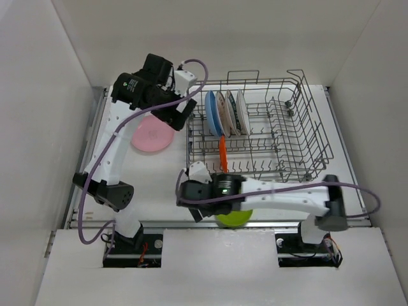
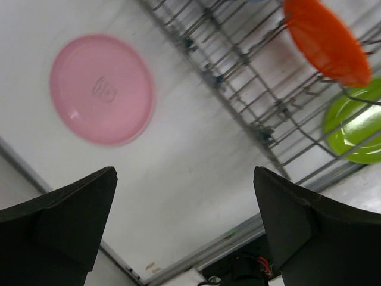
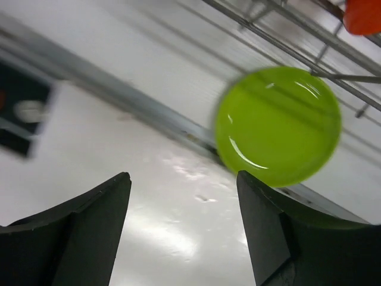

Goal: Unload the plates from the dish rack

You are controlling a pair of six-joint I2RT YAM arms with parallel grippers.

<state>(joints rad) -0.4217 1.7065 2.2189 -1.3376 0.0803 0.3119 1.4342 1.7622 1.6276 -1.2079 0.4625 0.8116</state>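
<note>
The blue plate is at the end of the row nearest the pink plate. Next, my left gripper needs to move to the blue plate's upper rim (image 1: 209, 106) and close there.
The grey wire dish rack (image 1: 299, 137) holds a blue plate (image 1: 212, 113) and white patterned plates (image 1: 233, 112) upright at its back left. An orange plate (image 1: 222, 153) stands on edge at its front. A pink plate (image 1: 150, 135) lies flat on the table left of the rack. A yellow-green plate (image 3: 278, 125) lies by the table's near edge, partly under my right arm. My right gripper (image 3: 183, 179) is open over bare table beside that plate, holding nothing. My left gripper (image 2: 185, 171) hangs open and empty between the pink plate (image 2: 102, 88) and the rack's left side.
The rack's left wall (image 2: 238, 89) runs close to my left gripper (image 1: 182, 118). A metal rail (image 1: 191, 224) marks the table's near edge. White walls enclose the table on three sides. My right arm (image 1: 280, 194) stretches across in front of the rack.
</note>
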